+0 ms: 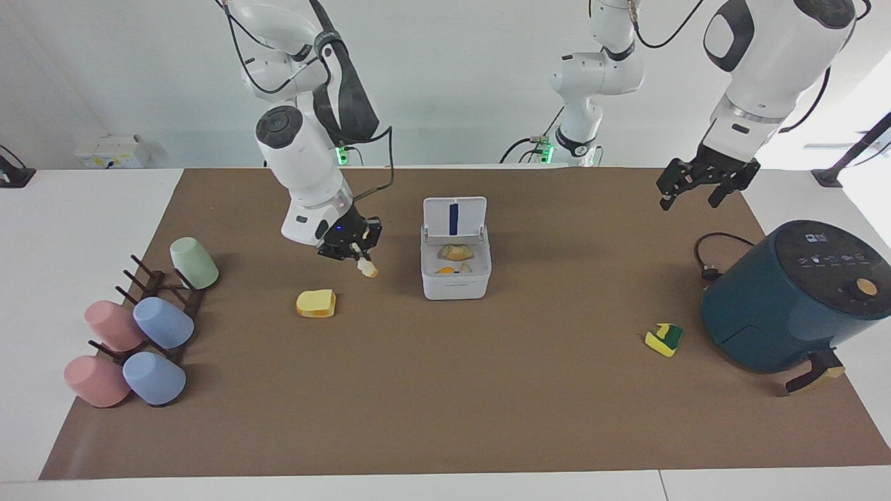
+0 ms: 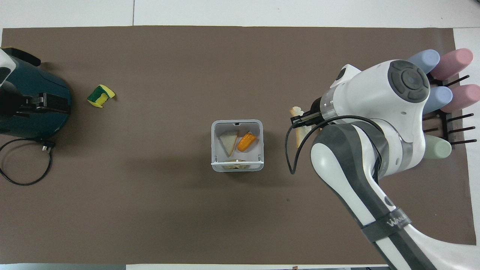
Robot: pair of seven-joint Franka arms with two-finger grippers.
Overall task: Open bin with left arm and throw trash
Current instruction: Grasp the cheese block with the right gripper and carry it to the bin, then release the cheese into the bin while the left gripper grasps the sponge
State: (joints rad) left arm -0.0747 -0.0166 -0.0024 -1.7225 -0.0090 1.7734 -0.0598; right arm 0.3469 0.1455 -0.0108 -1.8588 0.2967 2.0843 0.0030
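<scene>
I need to use my right gripper to let go of the pale wedge inside the white bin (image 2: 238,151), against the orange scrap.
The white bin (image 1: 456,282) stands open mid-mat, its lid (image 1: 454,217) upright, with several scraps inside; it also shows in the overhead view (image 2: 215,127). My right gripper (image 1: 350,245) is shut on the pale wedge (image 1: 366,267) and holds it above the mat beside the bin, toward the right arm's end; the wedge also shows in the overhead view (image 2: 296,111). The yellow slice (image 1: 316,303) lies on the mat below it. The yellow-and-green sponge (image 1: 663,339) lies by the air fryer. My left gripper (image 1: 699,186) hangs open and empty, high over the mat's corner.
The dark teal air fryer (image 1: 793,296) with its cable (image 1: 710,259) stands at the left arm's end. A rack of pastel cups (image 1: 150,320) sits at the right arm's end. In the overhead view my right arm covers the yellow slice.
</scene>
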